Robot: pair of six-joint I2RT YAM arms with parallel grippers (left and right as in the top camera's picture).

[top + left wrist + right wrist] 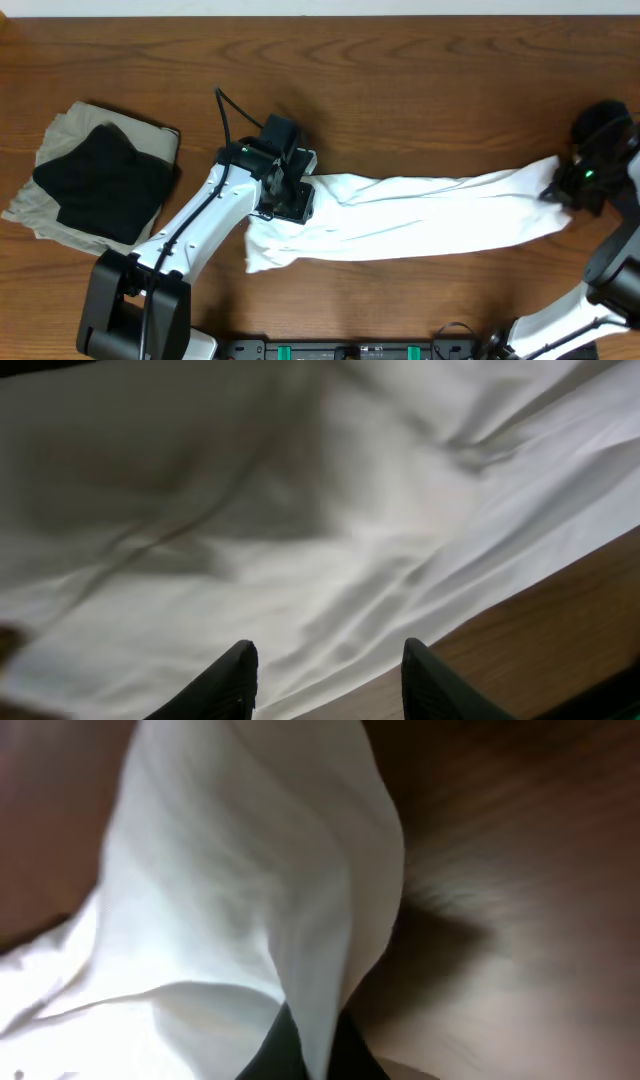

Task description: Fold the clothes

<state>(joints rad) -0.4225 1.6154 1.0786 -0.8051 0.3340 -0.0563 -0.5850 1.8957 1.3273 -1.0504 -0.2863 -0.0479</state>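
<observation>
Next, my right gripper lets go of the white garment's pinched end, folded back onto the upper middle of the same garment (438, 198).
A long white wrinkled garment (420, 212) lies stretched across the wooden table from the middle to the far right. My right gripper (562, 192) is shut on its right end; in the right wrist view the white cloth (250, 890) is pinched between the two dark fingertips (284, 1050). My left gripper (287, 200) hovers over the garment's left end with its jaws apart. The left wrist view shows its black fingers (235, 675) above the white fabric (300, 510), nothing between them. Whether the fingers touch the cloth I cannot tell.
A folded beige garment (45, 215) with a black one (105, 180) on top lies at the far left of the table. Bare wooden tabletop (420, 90) runs along the back. The arm bases stand at the front edge (360, 350).
</observation>
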